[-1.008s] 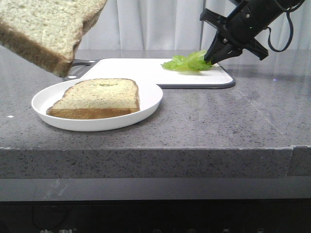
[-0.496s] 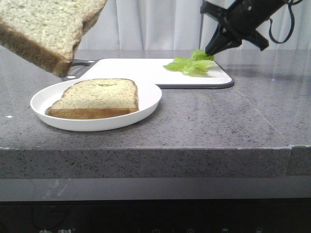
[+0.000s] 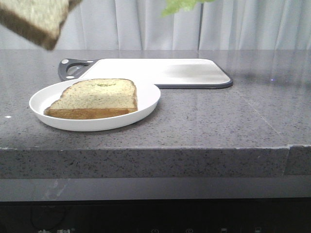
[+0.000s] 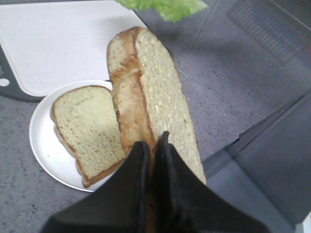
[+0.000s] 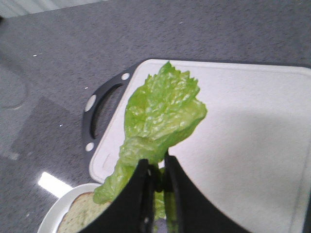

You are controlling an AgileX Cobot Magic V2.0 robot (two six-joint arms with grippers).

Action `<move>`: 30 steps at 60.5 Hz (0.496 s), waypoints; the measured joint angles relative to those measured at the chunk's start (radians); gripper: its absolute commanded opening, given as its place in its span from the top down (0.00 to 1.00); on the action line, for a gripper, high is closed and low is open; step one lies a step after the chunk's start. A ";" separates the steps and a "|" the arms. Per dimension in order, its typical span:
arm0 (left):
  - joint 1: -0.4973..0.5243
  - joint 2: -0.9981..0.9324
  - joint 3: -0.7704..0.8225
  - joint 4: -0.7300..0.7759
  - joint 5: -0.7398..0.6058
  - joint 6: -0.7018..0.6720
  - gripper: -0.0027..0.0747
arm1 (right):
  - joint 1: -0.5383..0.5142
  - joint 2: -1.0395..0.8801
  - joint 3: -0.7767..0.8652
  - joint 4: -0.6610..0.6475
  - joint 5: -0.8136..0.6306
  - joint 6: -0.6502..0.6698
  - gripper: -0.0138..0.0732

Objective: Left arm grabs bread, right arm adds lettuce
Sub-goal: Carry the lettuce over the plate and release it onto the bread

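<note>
Next, my left gripper lets go of the thick bread slice over the thinner slice on the white plate (image 3: 84,79) (image 4: 87,130). The thick slice is now high above the plate.
My left gripper (image 4: 151,145) is shut on the thick bread slice (image 4: 155,102) and holds it high above the plate; a corner of that bread (image 3: 34,19) shows at the front view's top left. A thinner slice (image 3: 95,98) lies on the white plate (image 3: 146,104); it also shows in the left wrist view (image 4: 87,128). My right gripper (image 5: 156,167) is shut on the green lettuce leaf (image 5: 163,114) and holds it in the air over the cutting board. The lettuce's tip (image 3: 182,5) hangs at the top of the front view. Both arms are out of the front view.
A white cutting board (image 3: 160,72) with a dark handle (image 3: 73,68) lies behind the plate on the grey stone counter; it also shows in the right wrist view (image 5: 262,136). The counter's front edge (image 3: 155,150) runs across the view.
My right gripper has lifted the lettuce off the cutting board and up out of the front view. My left gripper has raised the bread higher.
</note>
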 measured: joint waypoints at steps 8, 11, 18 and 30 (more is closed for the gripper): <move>0.002 0.000 -0.038 0.089 -0.030 -0.059 0.99 | 0.039 -0.082 0.148 0.159 -0.002 -0.162 0.98; 0.015 0.000 -0.040 0.108 -0.032 -0.069 0.99 | 0.062 -0.097 0.190 0.214 0.005 -0.213 0.98; 0.067 0.008 -0.040 0.127 -0.034 -0.080 0.99 | 0.136 -0.103 0.275 0.316 0.008 -0.299 0.98; 0.144 0.026 -0.040 0.139 -0.043 -0.083 0.99 | 0.278 -0.103 0.370 0.354 -0.060 -0.331 0.98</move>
